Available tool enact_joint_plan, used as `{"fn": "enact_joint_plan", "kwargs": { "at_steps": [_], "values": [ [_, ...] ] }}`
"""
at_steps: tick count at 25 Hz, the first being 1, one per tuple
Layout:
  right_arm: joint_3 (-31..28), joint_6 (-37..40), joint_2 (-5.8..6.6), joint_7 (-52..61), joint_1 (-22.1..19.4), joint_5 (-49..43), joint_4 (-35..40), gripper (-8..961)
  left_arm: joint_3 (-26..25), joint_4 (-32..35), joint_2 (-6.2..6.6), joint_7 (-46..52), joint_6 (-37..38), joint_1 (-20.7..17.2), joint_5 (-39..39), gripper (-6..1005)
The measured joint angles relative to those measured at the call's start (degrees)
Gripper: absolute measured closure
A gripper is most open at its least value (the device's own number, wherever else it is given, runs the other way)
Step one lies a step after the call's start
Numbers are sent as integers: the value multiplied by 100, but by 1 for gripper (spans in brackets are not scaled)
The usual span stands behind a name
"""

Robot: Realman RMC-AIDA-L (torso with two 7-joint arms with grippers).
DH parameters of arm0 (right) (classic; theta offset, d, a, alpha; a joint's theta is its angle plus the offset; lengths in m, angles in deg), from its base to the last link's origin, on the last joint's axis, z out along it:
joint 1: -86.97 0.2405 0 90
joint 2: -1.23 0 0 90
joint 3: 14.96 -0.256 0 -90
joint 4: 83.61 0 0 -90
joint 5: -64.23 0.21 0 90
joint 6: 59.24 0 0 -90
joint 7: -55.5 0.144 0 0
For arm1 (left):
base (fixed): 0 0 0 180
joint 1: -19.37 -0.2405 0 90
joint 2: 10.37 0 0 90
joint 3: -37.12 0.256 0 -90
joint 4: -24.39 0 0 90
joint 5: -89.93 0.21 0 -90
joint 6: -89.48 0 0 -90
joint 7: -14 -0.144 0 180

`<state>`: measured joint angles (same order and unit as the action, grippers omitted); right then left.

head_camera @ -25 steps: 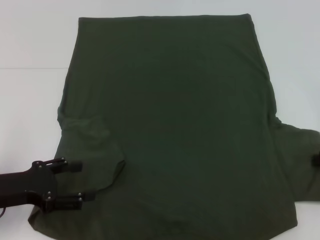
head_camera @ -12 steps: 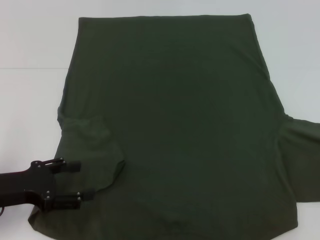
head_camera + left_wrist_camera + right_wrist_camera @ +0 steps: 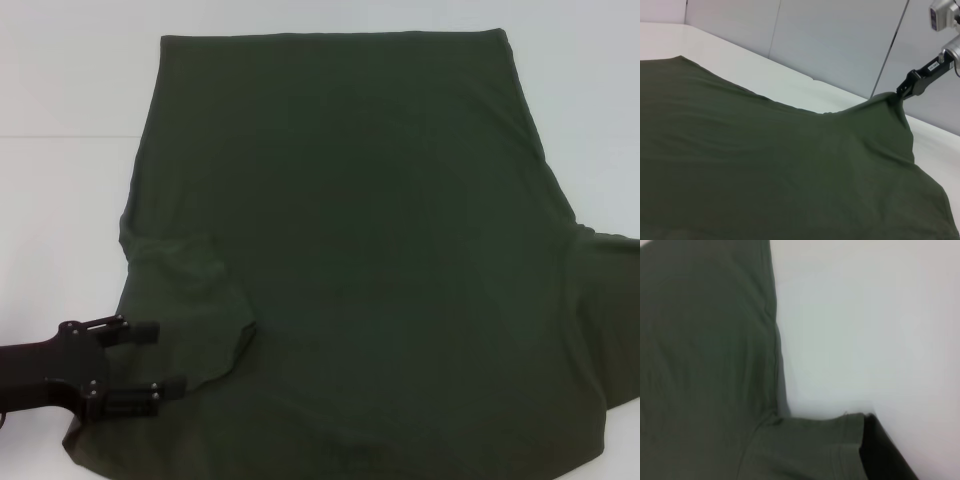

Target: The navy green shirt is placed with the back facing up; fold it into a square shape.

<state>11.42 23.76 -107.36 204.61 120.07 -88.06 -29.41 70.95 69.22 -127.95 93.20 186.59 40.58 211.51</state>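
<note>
The robot's right gripper will release the raised sleeve on the shirt's body (image 3: 458, 228), across from the upper edge of the folded sleeve.
The dark olive green shirt (image 3: 360, 250) lies spread on the white table, plain side up, and fills most of the head view. Its left sleeve (image 3: 190, 300) is folded in over the body. My left gripper (image 3: 160, 360) rests at the shirt's near left corner, open, its fingertips just short of the folded sleeve's edge. In the left wrist view, my right gripper (image 3: 905, 90) is shut on the right sleeve and holds it raised in a peak above the table. The right wrist view shows the sleeve hem (image 3: 840, 437) against a dark finger (image 3: 882, 452).
White table (image 3: 70, 200) shows to the left of the shirt and beyond it. A grey wall (image 3: 840, 40) stands behind the table's far edge. A camera unit (image 3: 945, 15) is mounted on the right arm.
The right sleeve, flat on the table a second ago, has been lifted and drawn up off the right edge. The left gripper has not moved.
</note>
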Motion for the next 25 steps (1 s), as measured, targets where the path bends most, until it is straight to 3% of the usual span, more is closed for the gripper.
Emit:
{"fn": "enact_joint_plan", "kwargs": {
  "at_steps": [14,25],
  "values": [
    [18,-24,-12,12,144,3,83,948,0,0,17,0,0,-3,7,111],
    [359,481,-221,-37,610,403,34,948,1,0,17,-1,-5,-3,5,111]
  ]
}}
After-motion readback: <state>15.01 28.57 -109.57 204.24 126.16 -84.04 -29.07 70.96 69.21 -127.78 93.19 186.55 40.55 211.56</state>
